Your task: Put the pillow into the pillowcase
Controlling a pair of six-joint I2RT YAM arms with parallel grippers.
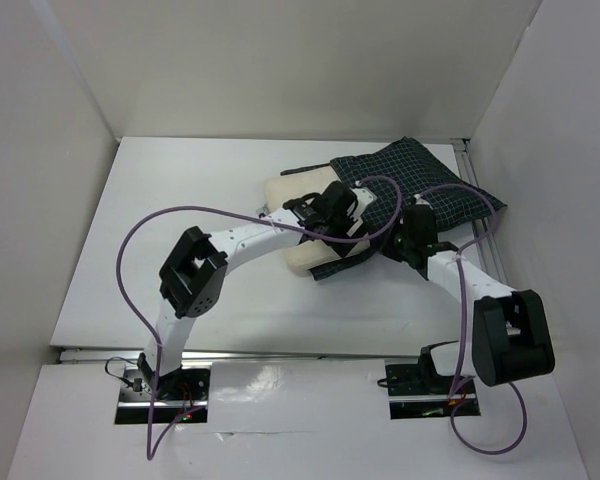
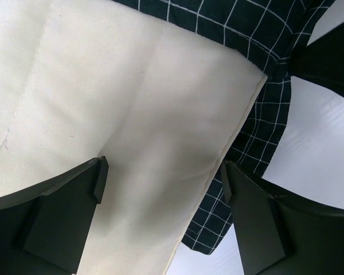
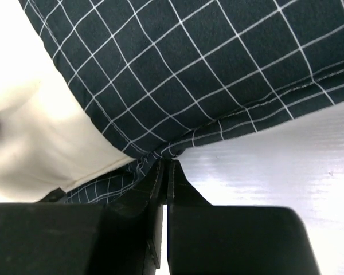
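The pillow's seamed edge is loose outside the pillowcase's opening, so the robot's left gripper should pinch the pillow (image 2: 203,112) beside that opening before the right gripper moves the pillowcase.
The cream pillow (image 1: 284,191) lies at the back middle of the table, its right end inside the dark checked pillowcase (image 1: 426,176). My left gripper (image 1: 346,226) hovers open over the pillow (image 2: 132,103), one finger on each side of its seamed edge and nothing between its fingers (image 2: 74,212). A strip of pillowcase (image 2: 232,209) shows under that edge. My right gripper (image 1: 388,247) is shut at the pillowcase's (image 3: 178,74) lower hem, where the cloth puckers into the closed tips (image 3: 166,164). Cream pillow (image 3: 40,143) shows in the opening to the left.
White walls close in the table (image 1: 180,260) at the left, back and right. A metal rail (image 1: 468,158) runs along the right side by the pillowcase. Purple cables (image 1: 130,240) loop off both arms above the table.
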